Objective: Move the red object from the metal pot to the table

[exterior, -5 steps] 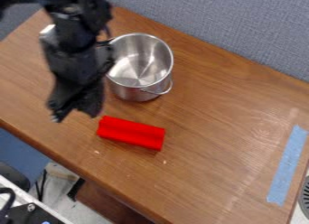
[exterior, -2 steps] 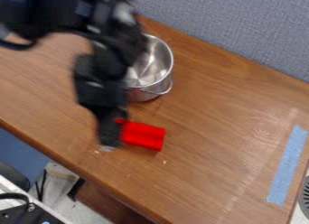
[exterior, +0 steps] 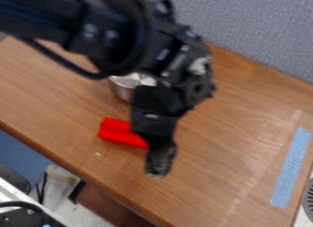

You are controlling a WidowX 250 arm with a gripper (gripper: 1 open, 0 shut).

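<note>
The robot's gripper needs to move clear of the red object (exterior: 112, 130) next and leave it on the table, as it is already out of the metal pot.
The red object (exterior: 117, 132) lies flat on the brown table (exterior: 49, 93) near its front edge, with its right end hidden behind the arm. My gripper (exterior: 159, 159) hangs low just right of the block, dark and blurred, so how its jaws stand cannot be made out. Nothing red shows inside it. The metal pot (exterior: 127, 82) stands behind the block. Only a sliver of its shiny wall shows, because the arm covers most of it.
A strip of blue tape (exterior: 290, 176) runs along the table's right side. The table's front edge drops off just below the block. A grey wall stands behind the table.
The arm has swung to the right and now fills the middle of the view, hiding most of the pot. The red block stays where it lay on the table.
</note>
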